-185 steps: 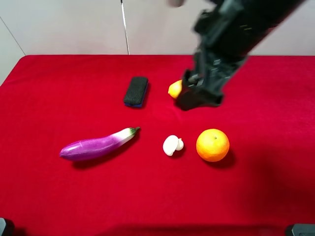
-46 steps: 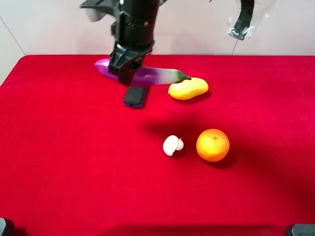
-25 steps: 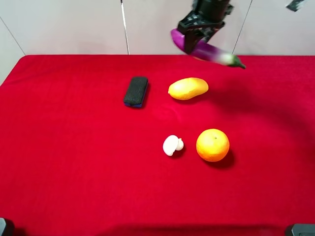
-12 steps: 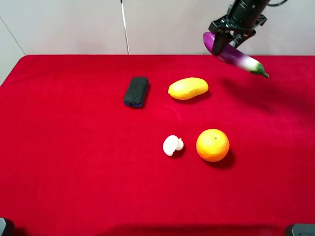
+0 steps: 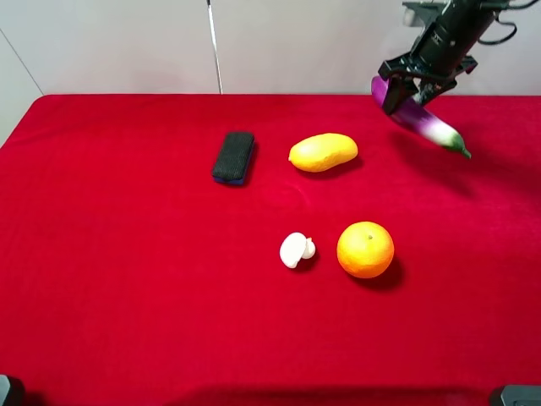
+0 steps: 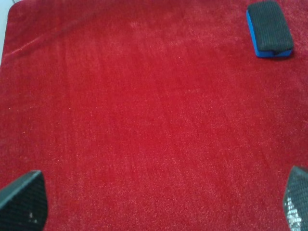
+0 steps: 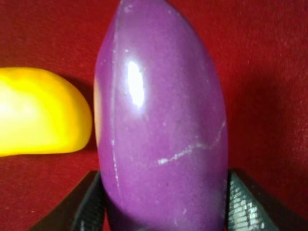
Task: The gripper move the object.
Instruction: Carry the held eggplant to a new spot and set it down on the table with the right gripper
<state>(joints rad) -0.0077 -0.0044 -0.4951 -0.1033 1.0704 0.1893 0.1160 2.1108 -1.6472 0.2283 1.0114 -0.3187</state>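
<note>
The robot's right gripper will release the purple eggplant on the red table (image 5: 403, 161) (image 7: 178, 177) beside the yellow mango. The eggplant now hangs in the air above the table.
The purple eggplant (image 5: 418, 118) hangs in the air above the far right of the red table, its white end and green stem pointing down to the right. My right gripper (image 5: 399, 88) is shut on its thick purple end. In the right wrist view the eggplant (image 7: 161, 120) fills the frame between the two dark fingers (image 7: 89, 207). My left gripper (image 6: 159, 202) is open over bare red cloth; only its two fingertips show at the frame's corners, and it is out of the exterior view.
A yellow mango (image 5: 323, 152) lies left of the held eggplant and shows in the right wrist view (image 7: 41, 110). A black sponge block (image 5: 233, 156) lies further left, also in the left wrist view (image 6: 269, 28). An orange (image 5: 365, 249) and a white mushroom (image 5: 296, 249) sit mid-table.
The right gripper picked the eggplant up from the front left, carried it across the back of the table, and has moved it further right and slightly lower in the last second.
</note>
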